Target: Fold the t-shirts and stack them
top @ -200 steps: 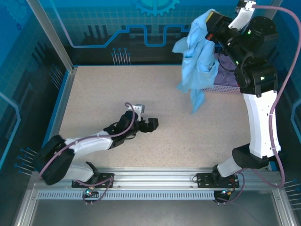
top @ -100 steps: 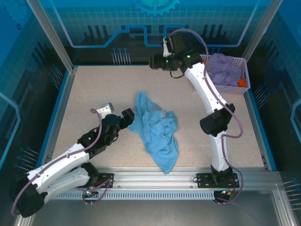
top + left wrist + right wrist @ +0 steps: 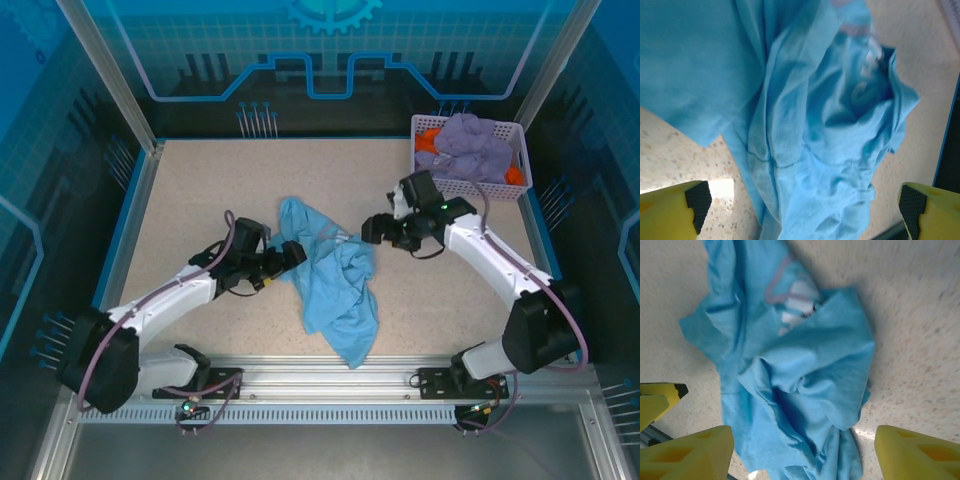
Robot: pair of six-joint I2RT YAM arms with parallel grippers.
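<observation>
The sky-blue t-shirt's lettering is bunched under its folds. Next, my left gripper pinches the t-shirt's long fold (image 3: 775, 195) and lifts it open with my right gripper before folding.
A light sky-blue t-shirt (image 3: 335, 285) lies crumpled on the table's middle, its white and pink lettering (image 3: 790, 295) partly folded under. My left gripper (image 3: 290, 255) is open at the shirt's left edge. In the left wrist view the cloth (image 3: 815, 125) lies between and beyond my left gripper's (image 3: 805, 210) wide-apart jaws, ungripped. My right gripper (image 3: 372, 230) is open at the shirt's upper right edge. In the right wrist view the shirt (image 3: 800, 380) lies loose below my right gripper (image 3: 802, 455). A lavender t-shirt (image 3: 470, 145) and an orange t-shirt (image 3: 430, 135) sit in the basket.
The lavender mesh basket (image 3: 521, 150) stands at the back right corner, just behind my right arm. Bare speckled tabletop (image 3: 200, 190) spreads left and behind the shirt. A blue raised rim (image 3: 125, 230) bounds the table on the left.
The blue shirt, held high at the back right a second ago, now lies on the table. My right gripper opened and came down beside it. My left gripper moved to its left edge.
</observation>
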